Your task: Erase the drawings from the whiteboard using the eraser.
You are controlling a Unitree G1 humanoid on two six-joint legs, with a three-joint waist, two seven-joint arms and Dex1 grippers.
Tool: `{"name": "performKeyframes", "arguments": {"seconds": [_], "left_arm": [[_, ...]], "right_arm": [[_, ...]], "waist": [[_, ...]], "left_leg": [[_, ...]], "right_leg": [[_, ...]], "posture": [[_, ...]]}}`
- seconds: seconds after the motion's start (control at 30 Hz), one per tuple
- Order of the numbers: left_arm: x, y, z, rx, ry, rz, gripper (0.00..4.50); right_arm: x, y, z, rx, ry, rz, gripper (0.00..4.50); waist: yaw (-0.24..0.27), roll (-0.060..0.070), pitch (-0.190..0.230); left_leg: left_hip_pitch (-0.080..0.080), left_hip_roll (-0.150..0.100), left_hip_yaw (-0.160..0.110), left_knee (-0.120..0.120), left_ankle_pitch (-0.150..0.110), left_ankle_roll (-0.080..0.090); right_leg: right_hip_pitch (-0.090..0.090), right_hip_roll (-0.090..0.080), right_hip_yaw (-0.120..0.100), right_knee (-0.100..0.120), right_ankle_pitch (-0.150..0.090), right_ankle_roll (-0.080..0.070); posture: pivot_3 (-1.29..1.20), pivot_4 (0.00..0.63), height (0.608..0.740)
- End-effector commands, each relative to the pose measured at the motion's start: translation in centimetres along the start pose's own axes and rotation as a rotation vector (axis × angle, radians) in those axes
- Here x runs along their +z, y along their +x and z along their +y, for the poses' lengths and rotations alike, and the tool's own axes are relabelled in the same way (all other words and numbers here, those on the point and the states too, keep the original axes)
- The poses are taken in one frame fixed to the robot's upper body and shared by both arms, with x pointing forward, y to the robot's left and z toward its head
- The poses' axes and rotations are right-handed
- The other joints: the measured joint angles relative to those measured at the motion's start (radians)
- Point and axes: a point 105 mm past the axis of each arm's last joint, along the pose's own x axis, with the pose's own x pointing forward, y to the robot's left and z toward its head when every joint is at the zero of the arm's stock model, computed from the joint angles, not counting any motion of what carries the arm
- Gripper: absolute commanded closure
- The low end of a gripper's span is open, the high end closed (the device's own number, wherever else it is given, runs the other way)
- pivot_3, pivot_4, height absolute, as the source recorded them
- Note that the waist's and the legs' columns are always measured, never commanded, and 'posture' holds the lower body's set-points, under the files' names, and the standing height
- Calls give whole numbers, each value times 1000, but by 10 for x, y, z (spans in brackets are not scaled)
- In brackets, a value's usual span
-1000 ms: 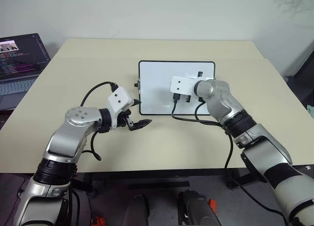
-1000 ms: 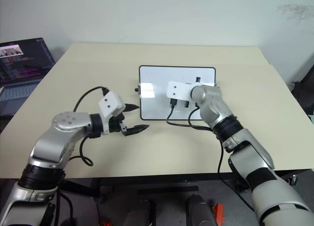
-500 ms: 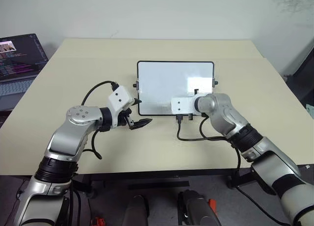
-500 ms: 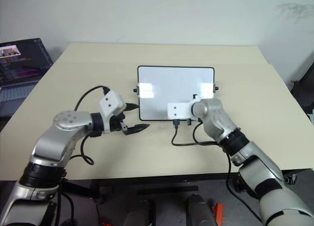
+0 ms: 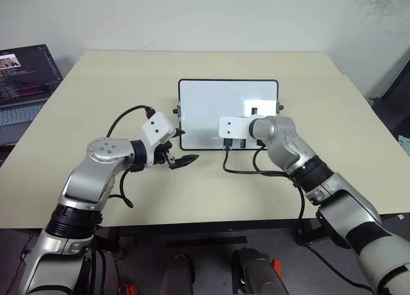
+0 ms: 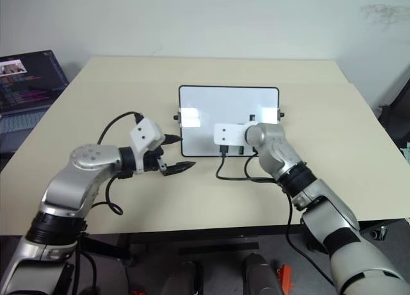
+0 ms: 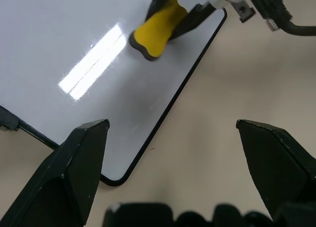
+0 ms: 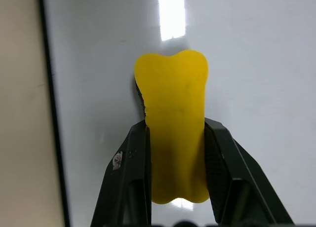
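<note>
My right gripper is going to release the yellow eraser on the bare table (image 5: 351, 158) near the table's side edge opposite the laptop.
The whiteboard (image 5: 214, 99) lies flat in the middle of the table. My right gripper (image 8: 176, 131) is shut on the yellow eraser (image 8: 173, 133) and presses its dark underside onto the board close to the near edge, as the left wrist view shows with the eraser (image 7: 157, 30) beside the black frame. The drawings are out of view; the board surface that shows is plain white with glare strips. My left gripper (image 5: 184, 147) hovers open over the table just off the board's near left corner (image 7: 116, 180), holding nothing.
An open laptop (image 5: 25, 70) stands beyond the beige table's (image 5: 128, 77) left side. Black cables loop from both wrists onto the table in front of the board. The board has small black knobs on its sides (image 5: 177, 110).
My right gripper slid the eraser across the board from its middle right to its near edge, then a little left and back up the board. The left arm kept still.
</note>
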Motion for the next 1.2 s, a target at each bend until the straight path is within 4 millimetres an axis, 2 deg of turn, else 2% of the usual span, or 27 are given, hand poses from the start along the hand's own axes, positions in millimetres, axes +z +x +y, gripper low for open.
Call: {"name": "performKeyframes", "arguments": {"seconds": [0.03,0.13,0.23,0.33,0.4,0.5,0.57,0.7,0.77,0.87,0.93,1.2], "left_arm": [[12,-3,3,14,45,-35,0],[13,-3,3,12,46,-35,0],[13,-3,3,13,47,-36,0],[13,-3,3,13,46,-35,0],[13,-3,2,11,45,-37,0],[15,1,-2,-10,39,-50,0],[17,5,-8,-40,35,-65,0],[19,12,-16,-83,33,-78,0],[21,16,-20,-106,36,-84,0],[27,25,-27,-143,45,-110,0],[32,30,-30,-158,42,-129,0],[45,57,-70,-310,62,-169,0]], "right_arm": [[-2,-6,-29,-116,38,11,3451],[-4,-9,-32,-120,50,8,3451],[-5,-20,-27,-33,94,-67,3451],[-5,-46,-22,68,183,-217,3452],[-15,-65,-30,63,283,-263,3452],[-44,-88,-55,-13,466,-248,3452],[-75,-102,-67,-85,561,-168,3452],[-134,-124,-66,-168,694,25,3452],[-158,-135,-61,-193,767,112,3452],[-196,-150,-39,-190,829,282,3452],[-205,-153,-29,-185,873,326,3452],[-231,-155,14,-167,1061,411,3452]], "waist": [[1,0,0],[1,0,0],[2,0,0],[9,0,0],[9,0,0],[8,0,1],[8,0,1],[8,0,1],[7,0,1],[8,0,1],[7,0,1],[4,0,1]], "left_leg": [[0,0,0,0,0,0],[0,0,0,-1,0,0],[-1,0,0,-1,0,0],[-2,0,-1,-2,0,0],[-2,-1,-1,-3,-1,-1],[-2,-1,-1,-3,-1,-1],[-2,0,-1,-2,-1,-1],[-2,-1,0,-2,-1,-1],[-2,-1,1,-2,-1,-1],[-2,-1,2,-3,-1,-1],[-2,-1,2,-3,-1,-1],[-1,-1,3,-1,-1,-1]], "right_leg": [[0,0,0,0,0,0],[0,0,0,0,0,0],[0,0,0,-1,0,0],[0,0,-1,-2,0,0],[0,0,-1,-3,0,1],[0,0,0,-3,0,1],[0,0,-1,-3,0,0],[0,-1,0,-4,0,0],[0,-1,0,-4,0,0],[0,-1,1,-4,0,0],[-1,-2,1,-4,0,0],[0,-1,2,-3,0,1]], "posture": [[0,150,740],[0,150,740],[0,150,740],[0,150,740],[0,150,740],[0,150,740],[0,150,740],[0,150,740],[0,150,740],[0,150,740],[0,150,740],[0,150,740]]}}
